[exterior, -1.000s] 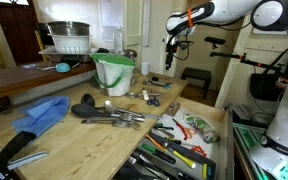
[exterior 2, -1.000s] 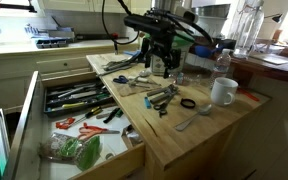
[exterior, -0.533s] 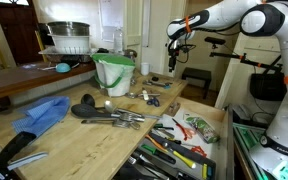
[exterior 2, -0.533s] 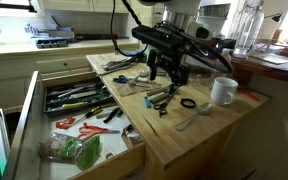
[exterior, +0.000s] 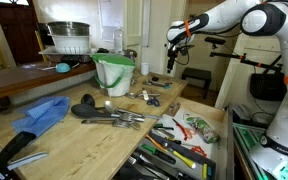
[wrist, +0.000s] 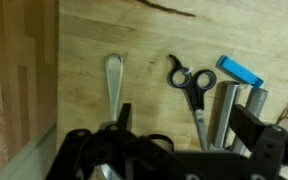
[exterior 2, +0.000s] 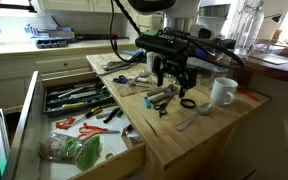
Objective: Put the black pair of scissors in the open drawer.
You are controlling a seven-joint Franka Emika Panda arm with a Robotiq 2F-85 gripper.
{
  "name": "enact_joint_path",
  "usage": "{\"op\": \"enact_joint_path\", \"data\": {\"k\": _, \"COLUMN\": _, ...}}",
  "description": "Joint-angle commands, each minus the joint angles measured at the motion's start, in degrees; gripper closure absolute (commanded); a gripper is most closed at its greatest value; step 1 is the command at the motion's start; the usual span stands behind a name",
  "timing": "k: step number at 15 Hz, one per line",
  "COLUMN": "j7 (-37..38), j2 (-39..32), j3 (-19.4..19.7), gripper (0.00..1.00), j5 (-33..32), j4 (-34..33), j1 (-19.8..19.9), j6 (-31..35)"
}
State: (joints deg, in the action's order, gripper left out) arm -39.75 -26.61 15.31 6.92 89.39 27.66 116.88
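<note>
Next, I close my gripper on the black pair of scissors [exterior: 162,79] [wrist: 197,104] where its handles join the blades, just under the finger loops.
The black pair of scissors [wrist: 191,86] lies flat on the pale wood worktop, handles away from me, blades pointing between my fingers. It also shows in an exterior view [exterior 2: 187,103], near the white mug. My gripper [wrist: 192,125] is open and empty and hovers just above the scissors; it shows in both exterior views [exterior 2: 171,80] [exterior: 171,62]. The open drawer [exterior 2: 104,165] is pulled out along the table's side, full of tools, and also shows in an exterior view [exterior: 220,135].
A white mug [exterior 2: 222,92] stands beside the scissors. A spoon [wrist: 112,82], a metal tool [wrist: 224,110] and a blue piece [wrist: 242,70] lie around them. A white bucket [exterior: 114,72], a blue cloth [exterior: 44,112] and loose utensils [exterior: 114,115] sit on the worktop.
My gripper has moved across the worktop toward the mug side and come lower, ending above the scissors. Nothing on the table has moved.
</note>
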Motion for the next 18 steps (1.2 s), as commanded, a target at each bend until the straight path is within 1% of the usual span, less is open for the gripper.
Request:
{"op": "enact_joint_path", "data": {"k": 1, "j7": 1.1, "j2": 1.0, "j3": -0.7, "gripper": 0.0, "j5": -4.1, "j4": 6.4, "j1": -0.7, "j6": 9.6}}
{"op": "enact_joint_path", "data": {"k": 3, "j7": 0.0, "j2": 0.5, "j3": -1.5, "gripper": 0.0, "j5": -5.7, "j4": 8.1, "j1": -0.9, "j6": 12.5}}
{"op": "enact_joint_path", "data": {"k": 6, "j7": 0.3, "j2": 0.1, "j3": -2.7, "gripper": 0.0, "j5": -6.7, "j4": 9.7, "j1": -1.3, "j6": 14.4}}
{"op": "enact_joint_path", "data": {"k": 7, "j7": 0.1, "j2": 0.1, "j3": -3.2, "gripper": 0.0, "j5": -6.0, "j4": 9.6, "j1": -1.0, "j6": 13.3}}
{"op": "enact_joint_path", "data": {"k": 8, "j7": 0.3, "j2": -0.4, "j3": -3.2, "gripper": 0.0, "j5": -5.8, "j4": 8.0, "j1": -0.6, "j6": 12.4}}
{"op": "enact_joint_path", "data": {"k": 10, "j7": 0.3, "j2": -0.4, "j3": -3.6, "gripper": 0.0, "j5": -5.7, "j4": 8.3, "j1": -0.7, "j6": 12.4}}
{"op": "enact_joint_path", "data": {"k": 12, "j7": 0.4, "j2": -1.9, "j3": -3.7, "gripper": 0.0, "j5": -5.3, "j4": 5.9, "j1": -0.2, "j6": 10.1}}
{"op": "enact_joint_path", "data": {"k": 14, "j7": -1.1, "j2": -3.0, "j3": -4.1, "gripper": 0.0, "j5": -4.7, "j4": 4.5, "j1": 0.5, "j6": 9.7}}
{"op": "enact_joint_path", "data": {"k": 18, "j7": -1.0, "j2": -5.4, "j3": -4.8, "gripper": 0.0, "j5": -4.4, "j4": 1.8, "j1": 1.1, "j6": 9.3}}
